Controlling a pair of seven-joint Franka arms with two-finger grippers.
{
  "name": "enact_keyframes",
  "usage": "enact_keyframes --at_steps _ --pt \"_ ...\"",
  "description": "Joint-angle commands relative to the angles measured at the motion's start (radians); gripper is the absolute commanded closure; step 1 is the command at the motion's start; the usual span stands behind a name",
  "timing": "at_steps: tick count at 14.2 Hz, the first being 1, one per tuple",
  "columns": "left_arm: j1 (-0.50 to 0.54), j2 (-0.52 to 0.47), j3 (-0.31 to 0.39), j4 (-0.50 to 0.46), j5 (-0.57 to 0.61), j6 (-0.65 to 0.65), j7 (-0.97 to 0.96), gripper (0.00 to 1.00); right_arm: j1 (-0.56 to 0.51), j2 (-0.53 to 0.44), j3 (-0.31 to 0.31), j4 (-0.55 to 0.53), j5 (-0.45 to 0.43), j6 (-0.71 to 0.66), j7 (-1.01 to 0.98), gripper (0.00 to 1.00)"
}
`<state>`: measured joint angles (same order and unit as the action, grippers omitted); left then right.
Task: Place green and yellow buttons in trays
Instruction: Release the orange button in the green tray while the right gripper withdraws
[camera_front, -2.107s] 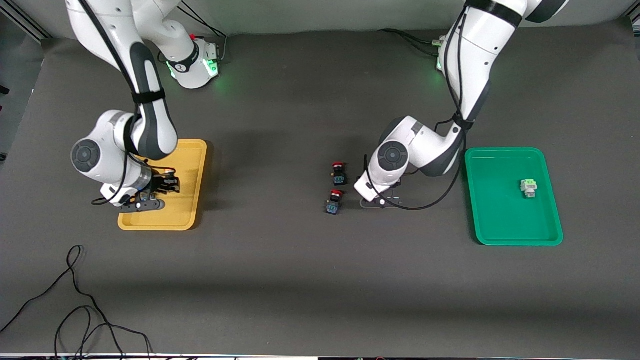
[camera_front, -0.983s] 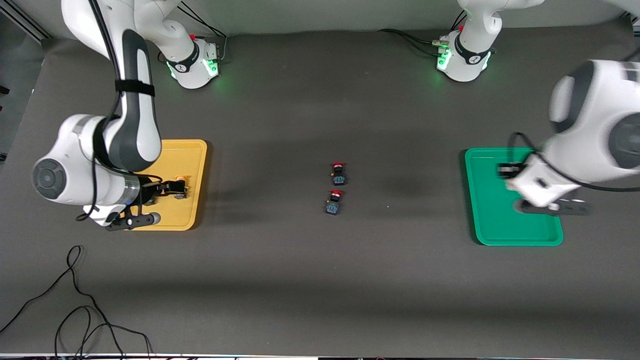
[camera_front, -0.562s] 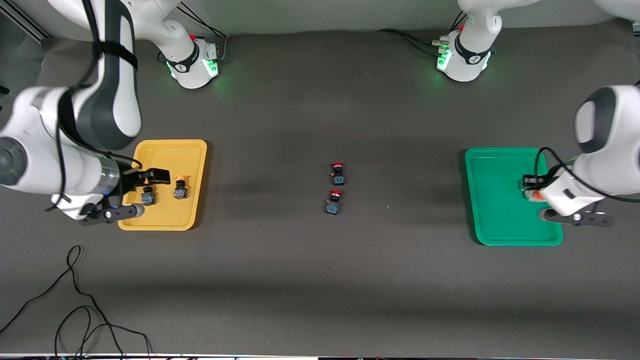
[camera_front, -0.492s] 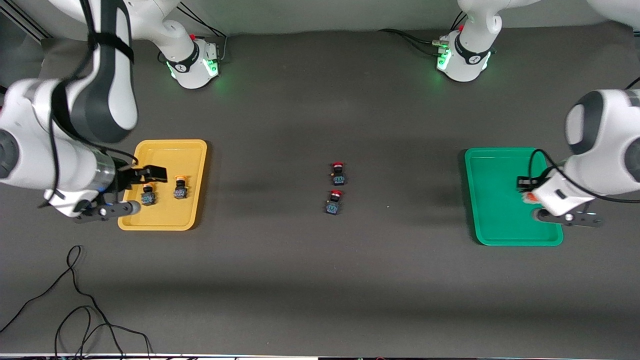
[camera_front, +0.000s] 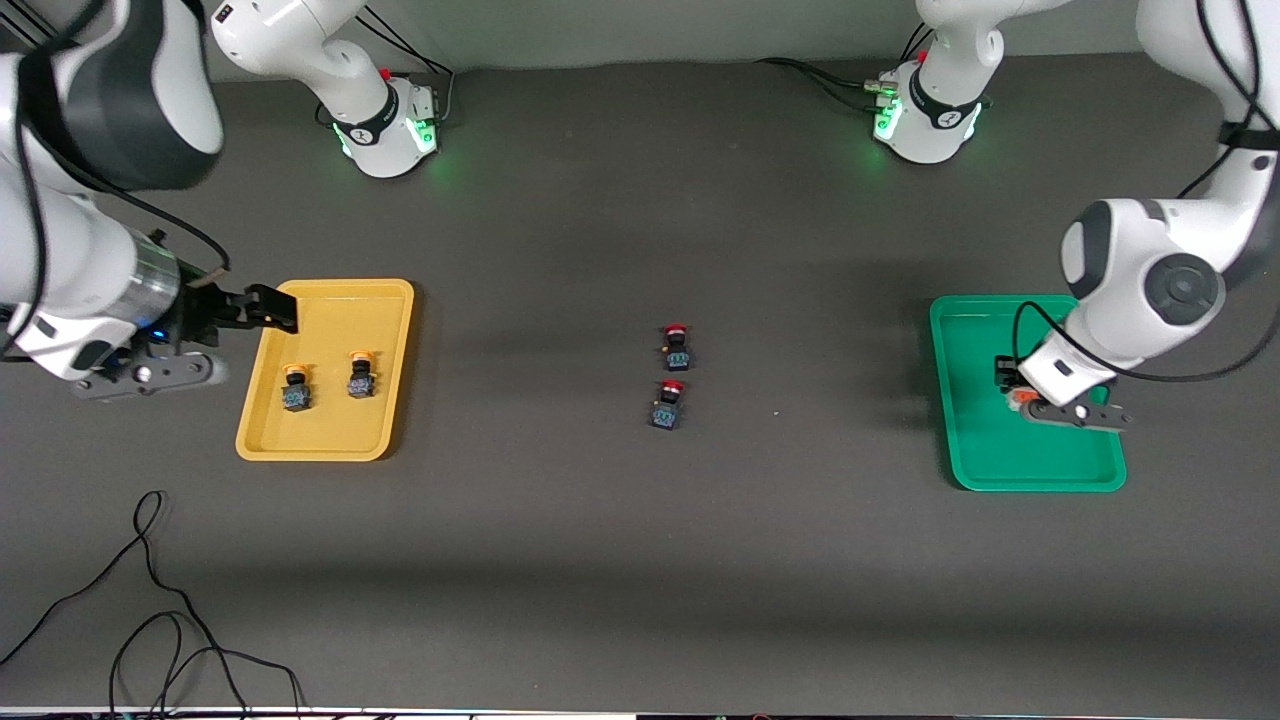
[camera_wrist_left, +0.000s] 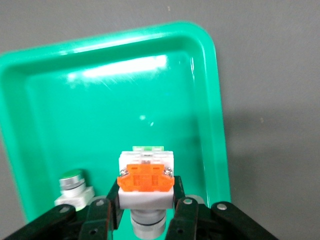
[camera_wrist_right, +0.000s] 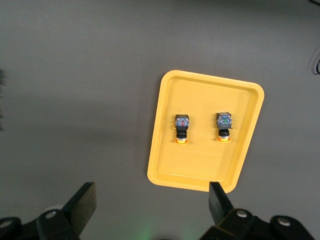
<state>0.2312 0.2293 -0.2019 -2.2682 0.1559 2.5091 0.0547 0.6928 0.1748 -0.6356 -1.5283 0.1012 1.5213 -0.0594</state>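
My left gripper is going to release the orange-faced white button just inside the green tray's side (camera_front: 978, 373) (camera_wrist_left: 168, 191) that faces the yellow tray.
My left gripper (camera_front: 1014, 392) is low over the green tray (camera_front: 975, 445) and shut on a white button with an orange face (camera_wrist_left: 145, 181). The fingers (camera_wrist_left: 111, 200) press its two sides over the tray (camera_wrist_left: 100, 115). A second white button with a green cap (camera_wrist_left: 74, 186) lies in that tray beside it, hidden under the hand in the front view. My right gripper (camera_front: 240, 312) is open and empty, raised beside the yellow tray (camera_front: 325, 442). Two yellow-capped black buttons (camera_front: 295, 390) (camera_front: 360, 376) lie in it and also show in the right wrist view (camera_wrist_right: 181, 129) (camera_wrist_right: 224, 127).
Two black buttons with red caps (camera_front: 677, 346) (camera_front: 667, 404) sit on the dark mat mid-table. Loose black cables (camera_front: 150, 620) lie near the front edge at the right arm's end. The arm bases (camera_front: 390, 120) (camera_front: 925, 115) stand along the table's back edge.
My right gripper let go of a yellow-capped button in the yellow tray and rose away from it. My left gripper carried the orange-faced white button from mid-table to the green tray.
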Motion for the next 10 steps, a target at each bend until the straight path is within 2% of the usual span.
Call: enact_keyframes --at_steps 1,5,8,10 --pt "0.007 -0.035 -0.007 -0.149 0.007 0.151 -0.004 1.0 -0.212 -0.075 0.192 -0.033 -0.034 -0.007 0.029 0.0" --pt "0.007 -0.002 -0.007 -0.177 0.007 0.201 -0.003 1.0 -0.537 -0.136 0.466 -0.078 -0.051 -0.004 0.03 0.0" --pt "0.008 0.027 -0.005 -0.177 0.007 0.211 -0.003 1.0 -0.674 -0.147 0.58 -0.079 -0.077 -0.003 0.03 0.0" --pt "0.017 0.045 0.001 -0.174 0.007 0.215 -0.003 1.0 -0.684 -0.149 0.582 -0.079 -0.078 0.0 0.03 0.0"
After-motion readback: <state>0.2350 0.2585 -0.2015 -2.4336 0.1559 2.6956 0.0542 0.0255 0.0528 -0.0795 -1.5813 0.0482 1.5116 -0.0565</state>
